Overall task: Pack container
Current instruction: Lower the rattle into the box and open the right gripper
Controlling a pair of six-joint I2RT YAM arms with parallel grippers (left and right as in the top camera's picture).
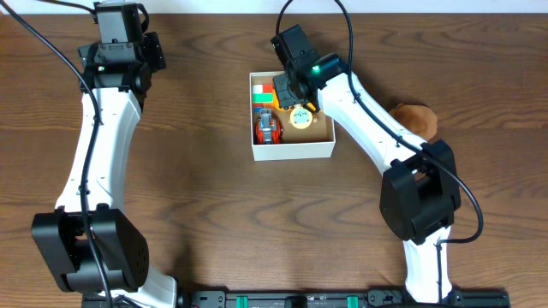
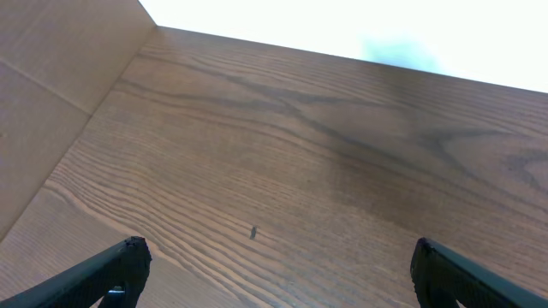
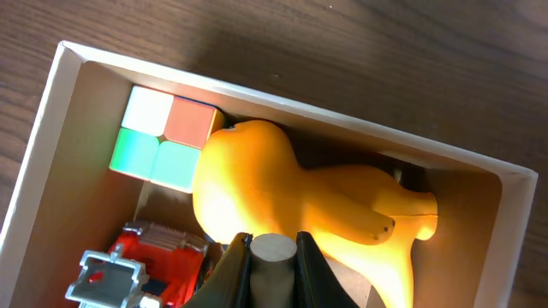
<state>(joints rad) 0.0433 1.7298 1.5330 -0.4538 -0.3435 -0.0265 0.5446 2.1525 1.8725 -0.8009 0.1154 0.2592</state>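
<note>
Next, my right gripper lets go of the rattle with the round yellow head on the box's tan bottom beside the red toy vehicle (image 1: 300,132) (image 3: 252,290).
The container (image 1: 291,151) is a square white box with a tan bottom, at the table's middle; it also shows in the right wrist view (image 3: 282,103). In it lie a yellow duck-shaped toy (image 3: 291,197), a colour cube (image 3: 167,137) and a red toy vehicle (image 3: 158,257). My right gripper (image 3: 274,241) is over the box (image 1: 289,85), shut on the tan handle of a rattle with a round yellow head, held just above the yellow duck-shaped toy. My left gripper (image 2: 274,274) is open and empty over bare table at the far left back (image 1: 128,43).
A brown rounded object (image 1: 417,118) lies on the table right of the box, partly behind my right arm. The table's back edge runs close to the left gripper.
</note>
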